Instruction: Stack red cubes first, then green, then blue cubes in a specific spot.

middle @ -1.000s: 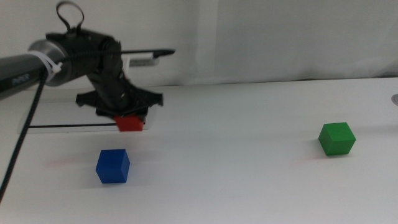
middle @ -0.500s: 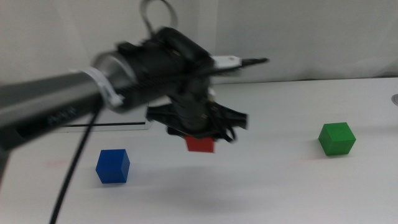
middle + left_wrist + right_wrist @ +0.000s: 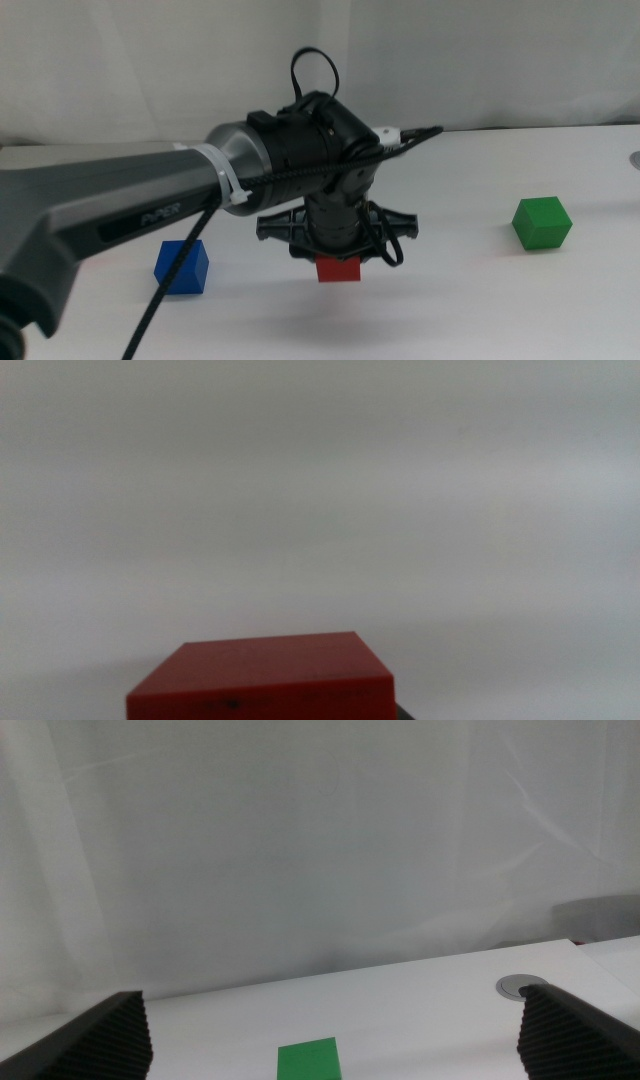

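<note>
My left gripper will set the red cube, lifted over the table's middle, down on the table [image 3: 347, 286] between the blue and green cubes, nearer to the blue one than the green.
My left gripper [image 3: 338, 262] hangs over the middle of the table, shut on the red cube [image 3: 338, 268], which is lifted off the white surface. The left wrist view shows that red cube [image 3: 262, 676] close up over plain tabletop. The blue cube [image 3: 181, 266] rests on the table to the left of the held cube. At the right side sits the green cube [image 3: 541, 222], also seen in the right wrist view as a green cube [image 3: 309, 1059] between the wide-apart jaws of my open right gripper [image 3: 335, 1040], which is out of the middle view.
A small round grey fitting [image 3: 634, 158] sits at the table's right edge, also visible as a grey disc [image 3: 521, 986] in the right wrist view. A white curtain hangs behind the table.
My left arm has carried the red cube from the back left toward the table's middle, rightward and nearer the camera. The blue and green cubes have not moved.
</note>
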`<state>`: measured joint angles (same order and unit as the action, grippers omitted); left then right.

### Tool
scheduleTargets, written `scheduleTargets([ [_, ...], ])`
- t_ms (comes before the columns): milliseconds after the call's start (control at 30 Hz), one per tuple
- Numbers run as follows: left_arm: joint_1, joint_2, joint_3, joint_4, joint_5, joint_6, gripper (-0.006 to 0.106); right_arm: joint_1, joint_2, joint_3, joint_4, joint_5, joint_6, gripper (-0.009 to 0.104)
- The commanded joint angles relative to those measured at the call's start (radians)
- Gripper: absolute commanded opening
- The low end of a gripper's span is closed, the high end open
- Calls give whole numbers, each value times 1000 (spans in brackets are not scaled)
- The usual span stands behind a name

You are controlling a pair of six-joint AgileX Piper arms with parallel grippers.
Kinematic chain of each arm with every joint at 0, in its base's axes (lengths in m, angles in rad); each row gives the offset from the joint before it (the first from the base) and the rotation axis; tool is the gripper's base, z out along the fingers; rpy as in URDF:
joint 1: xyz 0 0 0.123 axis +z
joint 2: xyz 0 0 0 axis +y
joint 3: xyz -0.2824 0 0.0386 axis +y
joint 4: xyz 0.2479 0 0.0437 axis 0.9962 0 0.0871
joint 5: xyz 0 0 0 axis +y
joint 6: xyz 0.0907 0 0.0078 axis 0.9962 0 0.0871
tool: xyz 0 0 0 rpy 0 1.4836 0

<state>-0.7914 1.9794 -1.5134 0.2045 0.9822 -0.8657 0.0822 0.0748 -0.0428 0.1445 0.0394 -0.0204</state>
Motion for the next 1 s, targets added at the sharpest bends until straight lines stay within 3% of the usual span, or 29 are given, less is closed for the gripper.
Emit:
scheduleTargets([
  [0,-6,17,15,-4,0,-40,-3,-4,-2,5,-3,-8,-5,103],
  [200,-9,49,23,-38,-20,-43,-3,-4,-2,5,-3,-8,-5,103],
  [967,-18,125,23,-28,-57,-89,-3,-4,-2,5,-3,-8,-5,103],
])
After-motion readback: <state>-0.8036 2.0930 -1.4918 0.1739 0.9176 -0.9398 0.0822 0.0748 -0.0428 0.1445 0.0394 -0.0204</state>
